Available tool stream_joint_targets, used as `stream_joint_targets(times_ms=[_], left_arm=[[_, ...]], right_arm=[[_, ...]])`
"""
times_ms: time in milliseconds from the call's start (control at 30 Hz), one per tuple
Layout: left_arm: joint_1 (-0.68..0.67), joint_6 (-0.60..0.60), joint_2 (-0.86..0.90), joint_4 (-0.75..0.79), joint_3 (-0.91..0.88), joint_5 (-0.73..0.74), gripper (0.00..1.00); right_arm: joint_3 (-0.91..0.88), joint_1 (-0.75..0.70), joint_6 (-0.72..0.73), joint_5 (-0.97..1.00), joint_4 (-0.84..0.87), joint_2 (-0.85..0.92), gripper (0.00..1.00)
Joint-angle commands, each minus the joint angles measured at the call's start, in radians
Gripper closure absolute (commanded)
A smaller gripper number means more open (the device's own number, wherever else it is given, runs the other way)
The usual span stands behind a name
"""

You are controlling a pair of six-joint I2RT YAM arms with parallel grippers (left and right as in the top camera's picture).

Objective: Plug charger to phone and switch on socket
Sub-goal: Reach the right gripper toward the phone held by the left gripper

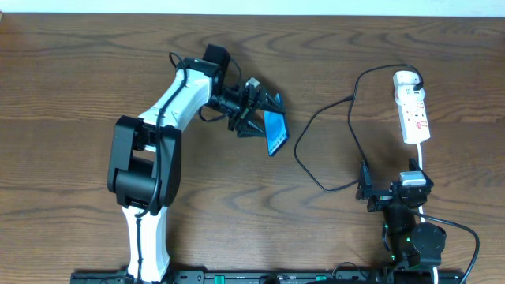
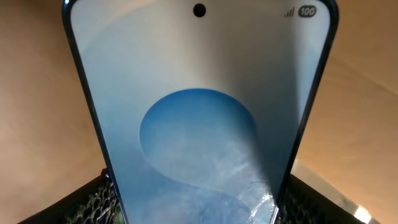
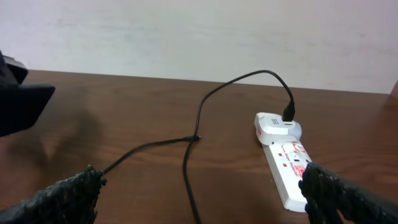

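The robot's right gripper needs to next move to the phone's near end (image 1: 275,147), clear of the left gripper's fingers, and close there.
My left gripper (image 1: 259,118) is shut on the phone (image 1: 276,132), holding it tilted above the table left of centre. In the left wrist view the phone's blue screen (image 2: 199,124) fills the frame, with the gripper (image 2: 198,208) clamped on its lower edges. The white socket strip (image 1: 413,106) lies at the far right and also shows in the right wrist view (image 3: 287,169). The black charger cable (image 1: 304,154) runs from the strip's rounded end in a loop towards my right gripper (image 1: 369,192). That gripper (image 3: 205,193) is open, with the cable (image 3: 186,177) lying on the table below it. The cable's plug tip is not visible.
The wooden table (image 1: 79,95) ends at a pale wall behind it (image 3: 186,31). The strip's white cord (image 1: 424,154) runs down to the right arm's base. A dark part of the left arm shows at the left edge of the right wrist view (image 3: 18,99).
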Motion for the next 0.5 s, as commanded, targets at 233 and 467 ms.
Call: stream_joint_targets(times_ms=[233, 467], left_arm=[[0.093, -0.076, -0.063, 0.18, 0.005, -0.164, 0.27], [0.125, -0.063, -0.181, 0.164, 0.005, -0.164, 0.27]], right_arm=[[-0.002, -0.002, 0.01, 0.004, -0.003, -0.008, 0.01], [-0.002, -0.002, 0.401, -0.109, 0.005, -0.008, 0.01]])
